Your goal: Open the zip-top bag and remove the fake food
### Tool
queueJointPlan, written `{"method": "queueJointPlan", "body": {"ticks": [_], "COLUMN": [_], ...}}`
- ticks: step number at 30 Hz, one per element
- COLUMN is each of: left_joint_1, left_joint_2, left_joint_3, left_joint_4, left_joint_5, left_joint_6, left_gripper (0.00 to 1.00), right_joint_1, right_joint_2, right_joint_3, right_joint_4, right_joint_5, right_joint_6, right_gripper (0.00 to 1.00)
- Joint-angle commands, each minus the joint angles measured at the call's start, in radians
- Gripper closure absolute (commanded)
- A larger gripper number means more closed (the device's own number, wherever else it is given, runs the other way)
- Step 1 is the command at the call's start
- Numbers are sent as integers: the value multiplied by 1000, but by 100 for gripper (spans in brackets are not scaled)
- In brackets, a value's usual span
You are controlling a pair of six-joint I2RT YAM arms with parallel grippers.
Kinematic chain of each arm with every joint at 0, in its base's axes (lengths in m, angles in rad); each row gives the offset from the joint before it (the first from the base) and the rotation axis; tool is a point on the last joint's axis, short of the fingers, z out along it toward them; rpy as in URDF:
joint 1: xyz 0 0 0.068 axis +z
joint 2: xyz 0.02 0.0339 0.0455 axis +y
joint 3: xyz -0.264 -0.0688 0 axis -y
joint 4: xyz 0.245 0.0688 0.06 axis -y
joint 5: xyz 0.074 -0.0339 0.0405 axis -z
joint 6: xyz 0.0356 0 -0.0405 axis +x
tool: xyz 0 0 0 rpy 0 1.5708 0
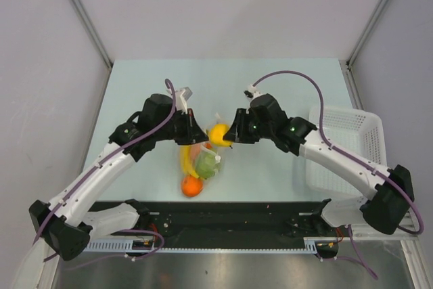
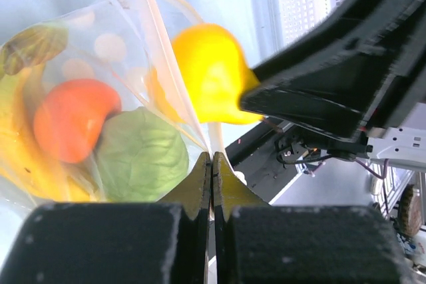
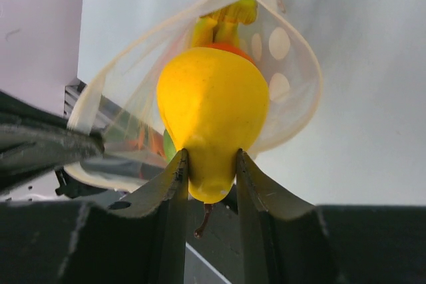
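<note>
Next, my right gripper releases the yellow pear-like fruit inside the white basket's near corner [image 1: 325,179], on the side toward the bag.
The clear zip-top bag [image 1: 203,162] hangs between the two arms with its mouth open. My left gripper [image 2: 212,157] is shut on the bag's [image 2: 126,38] rim. Inside show a banana bunch [image 2: 20,157], a round orange [image 2: 70,118] and a pale green cabbage [image 2: 140,154]. My right gripper [image 3: 212,154] is shut on the narrow stem end of a yellow pear-like fruit [image 3: 213,104], which sits at the bag's mouth [image 3: 293,78]. From above, this yellow fruit [image 1: 218,133] lies between the left gripper [image 1: 196,137] and the right gripper [image 1: 229,139].
A white perforated basket [image 1: 345,147] stands on the table at the right, beside the right arm. The black base rail [image 1: 230,225] runs along the near edge. Grey walls enclose the table at the back and sides.
</note>
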State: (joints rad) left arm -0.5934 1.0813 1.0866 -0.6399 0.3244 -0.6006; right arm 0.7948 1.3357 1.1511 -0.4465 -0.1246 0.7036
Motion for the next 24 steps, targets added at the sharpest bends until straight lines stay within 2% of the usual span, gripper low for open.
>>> {"method": "queueJointPlan", "body": {"ticks": [1,6,12,15,16,24], "left_joint_1": [0,0,-2,0,-2,0], "left_joint_2": [-40,-37,-29,-24,-23,-1], "left_joint_3": [-2,-10,-16,-14,-11,-5], "left_joint_4": [-4,-6,3,3,0,-30], "left_joint_5": [-30,-53,-45,-38,-33,-7], "left_joint_6": [28,32,24,22,19,70], "left_gripper": [100,100,100,100,100,100], "right_joint_1": [6,7,-45,-152,-223,-518], "right_joint_2": [-104,-234,-386,-458,-486,-489], "right_joint_3": [-27,-45,-33,-42,-39,-16], "right_joint_4": [-76,-175,-392,-503,-530,-761], "right_joint_5": [6,43,223,279,286,416], "right_joint_6": [11,22,7,-15,-22,-81], "right_gripper": [98,99,98,98,98,99]}}
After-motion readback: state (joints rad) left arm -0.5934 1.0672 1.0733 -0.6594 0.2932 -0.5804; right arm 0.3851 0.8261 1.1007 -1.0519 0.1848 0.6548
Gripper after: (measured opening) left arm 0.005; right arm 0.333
